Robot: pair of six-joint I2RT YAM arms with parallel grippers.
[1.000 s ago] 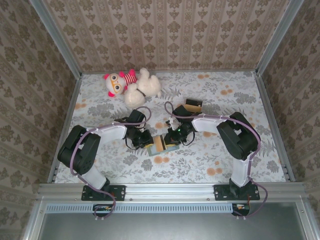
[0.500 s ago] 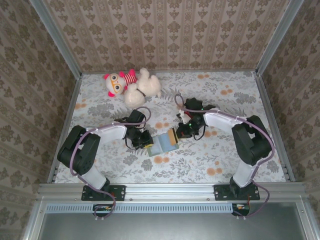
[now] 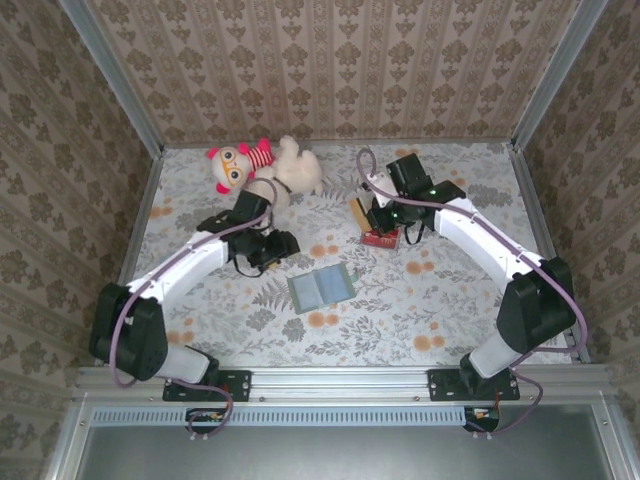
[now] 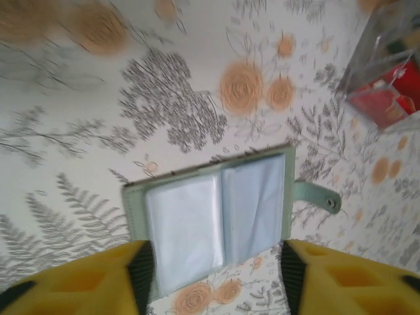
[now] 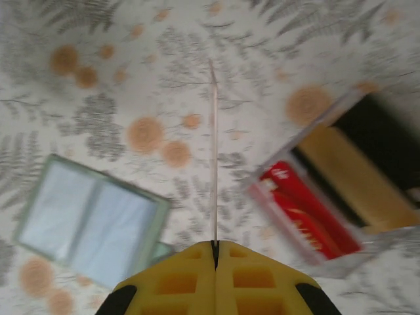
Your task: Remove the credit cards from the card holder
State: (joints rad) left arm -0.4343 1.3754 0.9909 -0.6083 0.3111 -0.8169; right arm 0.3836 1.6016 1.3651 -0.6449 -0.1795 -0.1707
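Observation:
The credit card will be let go by my right gripper against the tan card in the middle of the clear case [image 3: 380,217] [image 5: 357,178]. The credit card is now seen edge-on in that gripper.
The card holder [image 3: 322,287] lies open and flat on the floral table, and its clear blue-grey pockets [image 4: 216,216] look empty. Its green edge is also at the lower left of the right wrist view [image 5: 92,220]. My left gripper [image 3: 280,246] hangs up and to the left of the holder. Its jaws stand open and apart from the holder, nothing between the yellow fingers [image 4: 79,279]. My right gripper [image 5: 215,248] is shut on a thin tan credit card [image 5: 214,157], seen edge-on. In the top view that card [image 3: 358,214] hangs just above the clear case [image 3: 381,238].
The clear case [image 5: 308,210] holds red, tan and dark cards [image 5: 354,170], and it also shows in the left wrist view [image 4: 384,98]. A plush toy [image 3: 265,170] lies at the back left. Patterned walls ring the table.
My right gripper drew the tan card out of the holder and carried it back and right, over the clear case. My left gripper let go of the holder, opened and pulled away to the left.

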